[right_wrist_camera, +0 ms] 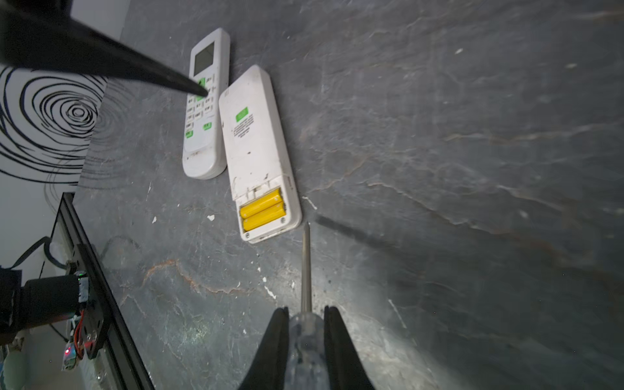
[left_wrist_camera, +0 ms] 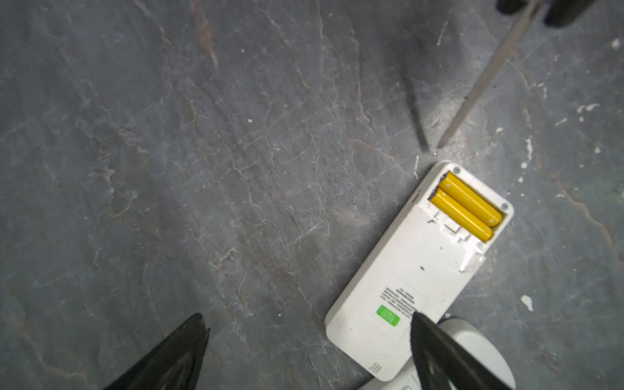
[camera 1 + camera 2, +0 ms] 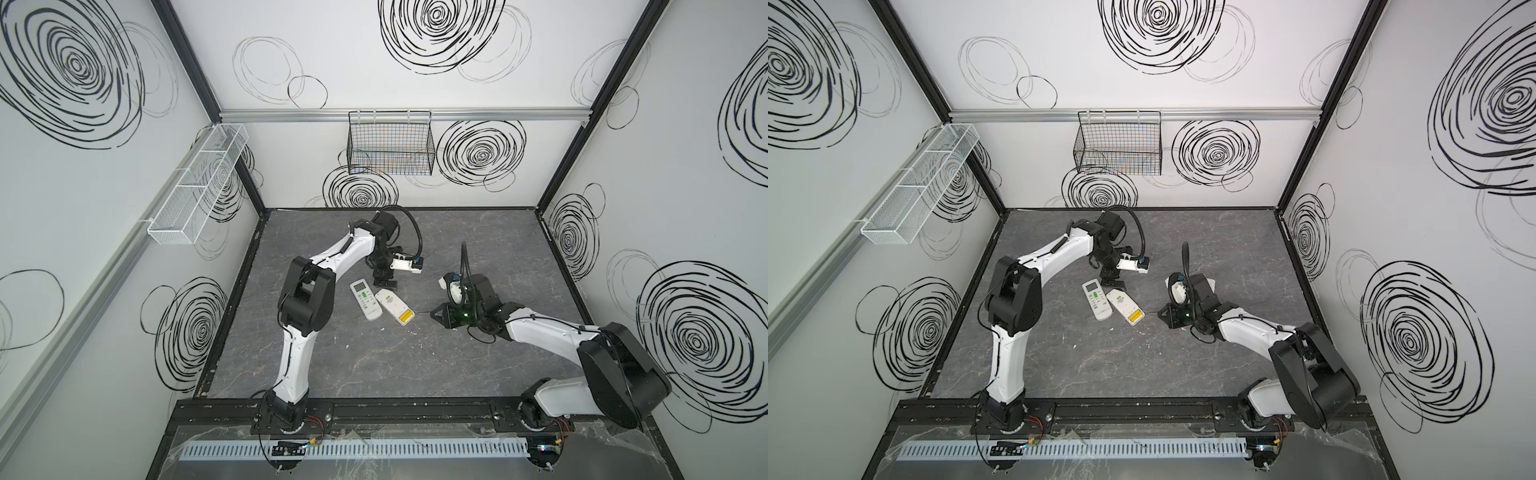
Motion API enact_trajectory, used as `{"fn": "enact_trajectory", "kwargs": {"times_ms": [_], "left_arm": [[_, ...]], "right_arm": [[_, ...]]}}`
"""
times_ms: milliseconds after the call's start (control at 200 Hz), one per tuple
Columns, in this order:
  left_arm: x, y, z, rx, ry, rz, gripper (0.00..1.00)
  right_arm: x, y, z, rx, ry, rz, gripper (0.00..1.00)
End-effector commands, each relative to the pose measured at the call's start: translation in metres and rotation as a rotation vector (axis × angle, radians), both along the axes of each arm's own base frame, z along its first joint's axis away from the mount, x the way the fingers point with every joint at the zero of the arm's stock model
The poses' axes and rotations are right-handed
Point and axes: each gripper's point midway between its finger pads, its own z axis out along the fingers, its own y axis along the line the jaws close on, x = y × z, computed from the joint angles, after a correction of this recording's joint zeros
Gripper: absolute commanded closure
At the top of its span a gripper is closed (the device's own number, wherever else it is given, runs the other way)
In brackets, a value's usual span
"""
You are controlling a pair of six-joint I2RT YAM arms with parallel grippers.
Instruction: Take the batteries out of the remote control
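My left gripper needs to next close on the end [image 3: 385, 294] [image 2: 368, 343] of the face-down white remote control beside the green label, opposite the yellow batteries.
A white remote control [image 1: 253, 141] lies face down on the grey table, its battery bay uncovered. Two yellow batteries [image 1: 262, 209] sit side by side in the bay, also seen as batteries [image 2: 467, 209] and batteries [image 3: 406, 318]. A second white remote [image 1: 206, 111] lies face up beside it, touching. My right gripper [image 1: 306, 309] is shut on the clear handle of a screwdriver [image 1: 306, 270], whose tip rests just off the remote's battery end. My left gripper [image 2: 307, 315] hangs open over the remotes' far ends, one finger [image 2: 439, 351] above the face-down remote [image 2: 412, 277].
A black wire basket [image 3: 390, 143] hangs on the back wall and a white mesh basket [image 3: 199, 187] on the left wall. A black rail [image 3: 374, 409] carrying both arm bases runs along the table's front edge. White flecks dot the table near the remotes.
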Motion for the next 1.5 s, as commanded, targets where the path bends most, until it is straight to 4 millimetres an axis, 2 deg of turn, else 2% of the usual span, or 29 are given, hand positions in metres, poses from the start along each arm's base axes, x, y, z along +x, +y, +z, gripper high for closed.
{"fn": "enact_trajectory", "kwargs": {"times_ms": [0,145,300,400,460,625,775,941,1061,1261,1386,1496], "left_arm": [[-0.025,0.011,-0.011,0.055,0.028,-0.113,0.04],[-0.039,0.015,-0.024,0.065,-0.022,-0.183,0.04],[-0.045,0.012,-0.039,0.092,-0.056,-0.228,0.04],[-0.045,0.011,-0.045,0.102,-0.074,-0.234,0.04],[-0.042,0.01,-0.047,0.1,-0.086,-0.225,0.0],[-0.039,0.015,-0.051,0.109,-0.09,-0.199,0.21],[-0.044,0.024,-0.052,0.093,-0.067,-0.167,0.21],[-0.037,0.047,-0.059,0.127,-0.059,-0.111,0.12],[-0.039,0.06,-0.07,0.161,-0.028,-0.103,0.21],[-0.053,0.047,-0.075,0.106,0.008,-0.114,0.32],[-0.06,0.048,-0.082,0.113,0.024,-0.117,0.37],[-0.063,0.049,-0.086,0.116,0.04,-0.106,0.43]], "right_arm": [[0.005,-0.009,0.014,0.004,-0.051,-0.011,1.0],[-0.001,-0.011,0.03,0.015,-0.11,0.036,1.0],[-0.007,-0.017,0.036,0.013,-0.135,0.049,1.0],[-0.01,-0.019,0.041,0.017,-0.157,0.06,1.0],[-0.013,-0.02,0.045,0.016,-0.179,0.069,1.0],[-0.021,-0.022,0.058,0.0,-0.288,0.138,1.0],[-0.026,-0.021,0.066,-0.054,-0.396,0.207,1.0],[-0.031,-0.014,0.067,-0.063,-0.431,0.266,1.0],[-0.036,-0.003,0.059,-0.096,-0.433,0.325,1.0],[-0.041,0.013,0.041,-0.174,-0.409,0.407,1.0],[-0.047,0.023,0.04,-0.188,-0.441,0.463,1.0],[-0.042,0.024,0.04,-0.219,-0.475,0.472,1.0]]}}
